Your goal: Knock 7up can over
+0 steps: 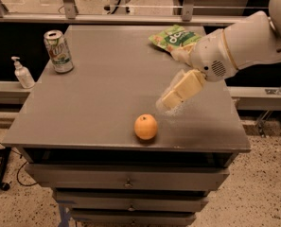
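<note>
The robot's gripper will close around the middle of the 7up can (58,52), since the can needs to be tipped over.
The 7up can (58,51) stands upright near the far left corner of the grey table (102,93). It has a white-and-green label and a silver top. My gripper (171,101) hangs from the white arm over the right middle of the table, just right of and above the orange (145,126). It is far to the right of the can and touches nothing.
A green snack bag (173,38) lies at the far right of the table, partly behind my arm. A white pump bottle (22,73) stands on a ledge left of the table. Drawers sit below the table's front edge.
</note>
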Robot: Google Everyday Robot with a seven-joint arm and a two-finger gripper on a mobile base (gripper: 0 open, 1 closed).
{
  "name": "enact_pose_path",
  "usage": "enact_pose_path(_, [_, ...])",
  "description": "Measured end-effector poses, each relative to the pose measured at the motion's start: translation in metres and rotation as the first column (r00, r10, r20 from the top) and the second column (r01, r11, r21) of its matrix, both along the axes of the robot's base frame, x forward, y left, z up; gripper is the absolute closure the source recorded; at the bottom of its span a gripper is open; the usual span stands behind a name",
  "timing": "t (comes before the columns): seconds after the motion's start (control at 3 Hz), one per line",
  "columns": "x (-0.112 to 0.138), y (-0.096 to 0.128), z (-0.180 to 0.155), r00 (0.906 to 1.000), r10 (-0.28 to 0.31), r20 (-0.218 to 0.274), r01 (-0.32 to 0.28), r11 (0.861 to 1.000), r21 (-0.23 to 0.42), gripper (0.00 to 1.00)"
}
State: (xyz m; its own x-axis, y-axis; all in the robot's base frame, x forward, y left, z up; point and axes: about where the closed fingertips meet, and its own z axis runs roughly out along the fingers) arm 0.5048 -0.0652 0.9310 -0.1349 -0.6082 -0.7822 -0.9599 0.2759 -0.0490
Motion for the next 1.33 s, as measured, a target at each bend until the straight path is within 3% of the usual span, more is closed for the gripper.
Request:
enact_pose_path(0.33, [-0.001,-0.002,-0.001,1.0,0.0,0.002,0.0,1.0,-0.016,0.0])
enact_pose_path(0.67, [0.006,0.011,-0.002,0.9997,0.01,0.023,-0.01,1.0,0.022,0.0])
enact_pose_path(1.33, [0.082,0.102,-0.01,0.9879,0.061,0.143,-0.087,0.979,0.186,0.0])
